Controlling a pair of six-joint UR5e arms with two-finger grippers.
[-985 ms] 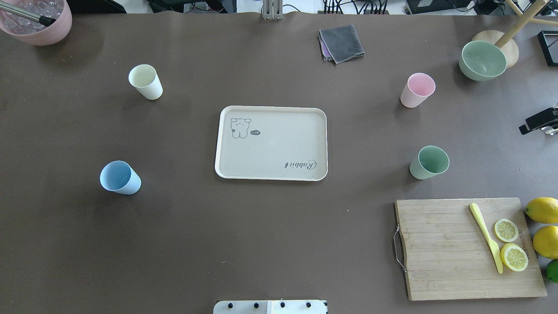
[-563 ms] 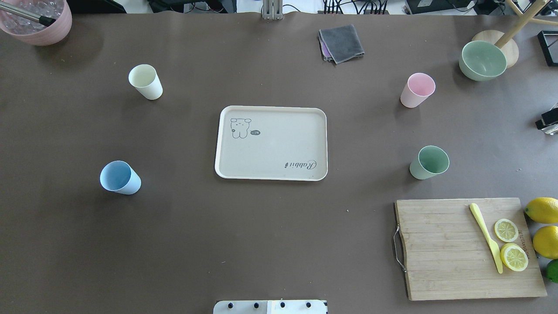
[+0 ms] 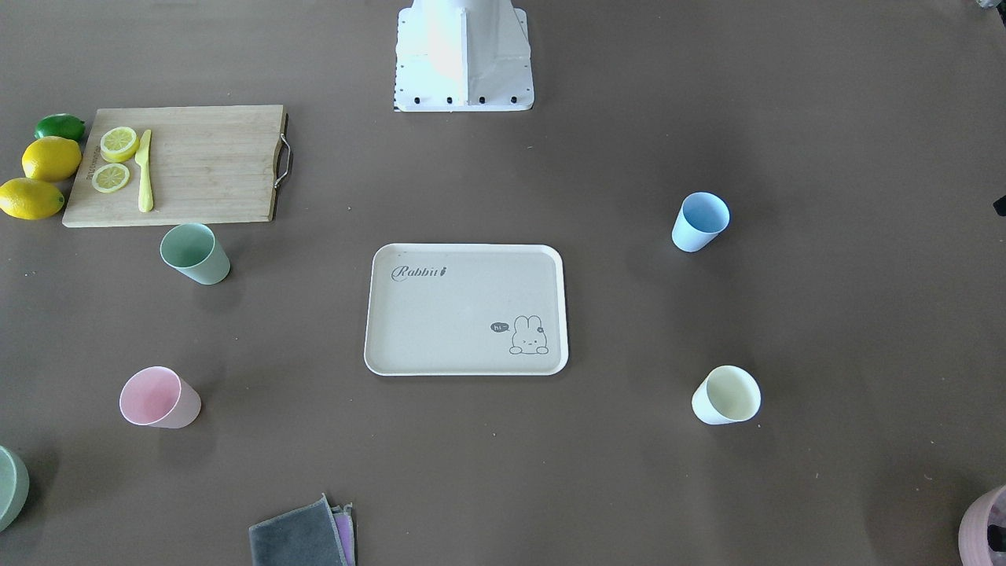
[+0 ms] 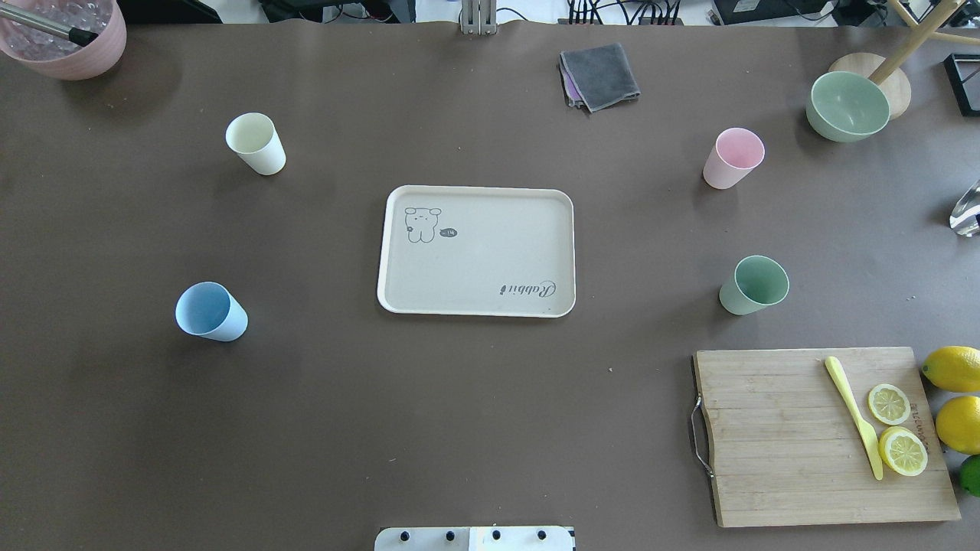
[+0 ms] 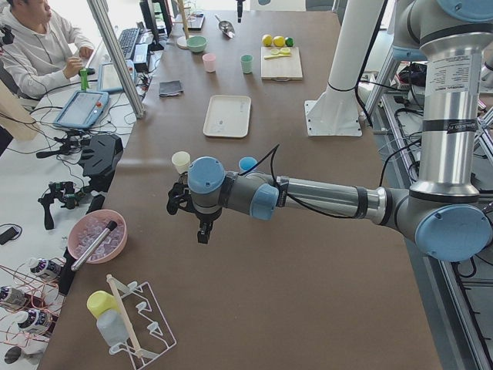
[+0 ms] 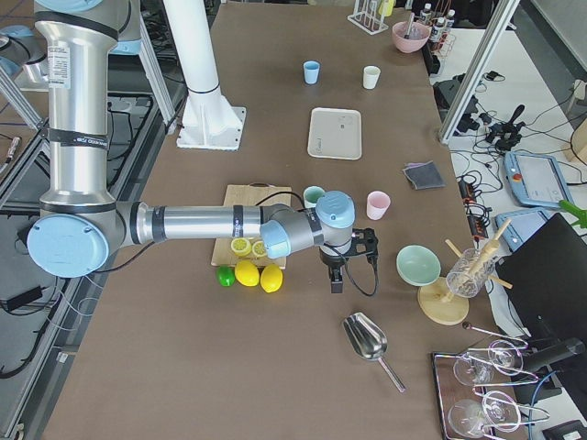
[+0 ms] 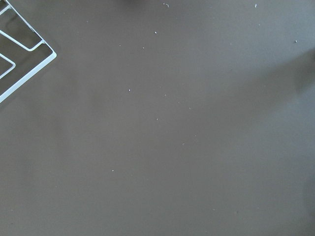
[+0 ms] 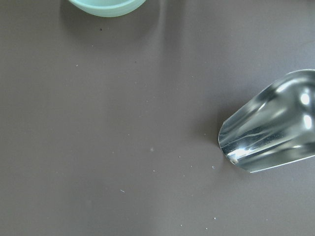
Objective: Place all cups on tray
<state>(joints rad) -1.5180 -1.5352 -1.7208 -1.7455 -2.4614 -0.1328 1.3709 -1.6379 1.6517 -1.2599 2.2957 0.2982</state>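
I will next grip the rim point(image 3: 162, 254) of the sage green cup near the cutting board with my right gripper, opposite the tray.
The beige tray point(image 4: 476, 189) lies at the table's middle with nothing on it. Four cups stand upright on the table around it. The cream-yellow cup point(image 4: 255, 143) and the light blue cup point(image 4: 210, 311) are left of it. The pink cup point(image 4: 733, 158) and the sage green cup point(image 4: 754, 285) are right of it. My left gripper point(image 5: 202, 231) hangs over bare table beyond the blue cup, far from the tray. My right gripper point(image 6: 336, 280) hangs over the table past the pink cup. I cannot tell if either is open or shut.
A wooden cutting board point(image 4: 773, 436) with lemon slices and a yellow knife lies at the front right, with lemons point(image 4: 953, 369) beside it. A green bowl point(image 4: 847, 105), a grey cloth point(image 4: 599, 75), a pink ribbed container point(image 4: 65, 42) and a metal scoop point(image 8: 275, 128) are around.
The dark right gripper at the overhead view's right edge has moved right, out of that view, uncovering the scoop's tip. The cups and the tray have not moved.
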